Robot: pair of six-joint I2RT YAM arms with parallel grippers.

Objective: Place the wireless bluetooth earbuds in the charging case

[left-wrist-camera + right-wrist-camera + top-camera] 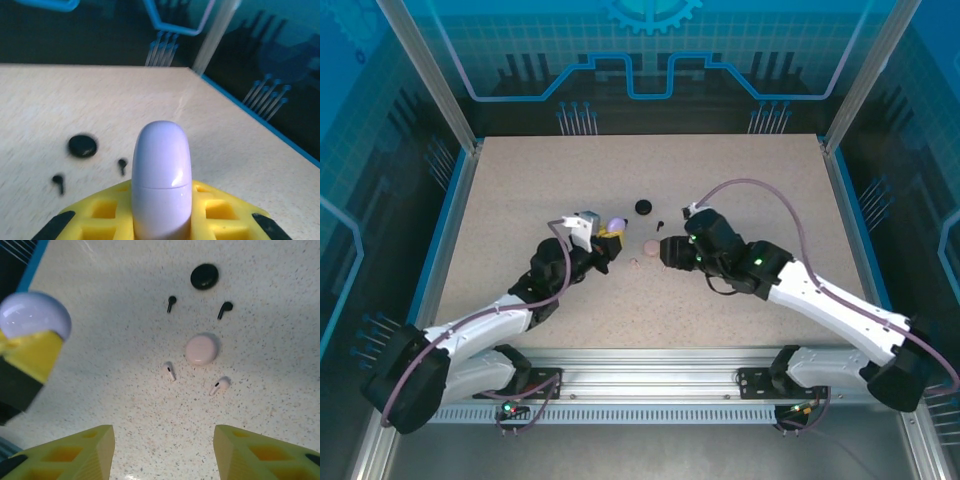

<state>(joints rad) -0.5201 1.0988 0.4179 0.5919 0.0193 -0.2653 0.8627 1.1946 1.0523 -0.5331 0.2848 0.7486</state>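
Note:
The left gripper should set the lilac charging case on the speckled table (598,256) beneath its fingertips, near the pink earbuds.
My left gripper (608,238) is shut on a lilac charging case (161,170), which stands upright between its yellow fingers (105,212) with the lid seam closed. The same case (32,315) sits at the left of the right wrist view. My right gripper (164,452) hangs open over bare table, nothing between its jaws. Just ahead of it lie two pale pink earbuds (169,371) (220,385) and a round pink case (202,349). Farther off are two black earbuds (171,302) (225,308) and a black case (204,276). In the top view my right gripper (667,252) is beside the pink case (651,245).
The speckled table (520,190) is bounded by blue edge rails and metal posts at the corners. Both arms meet near the table's middle, their grippers a short way apart. Wide bare surface lies to the left, right and back.

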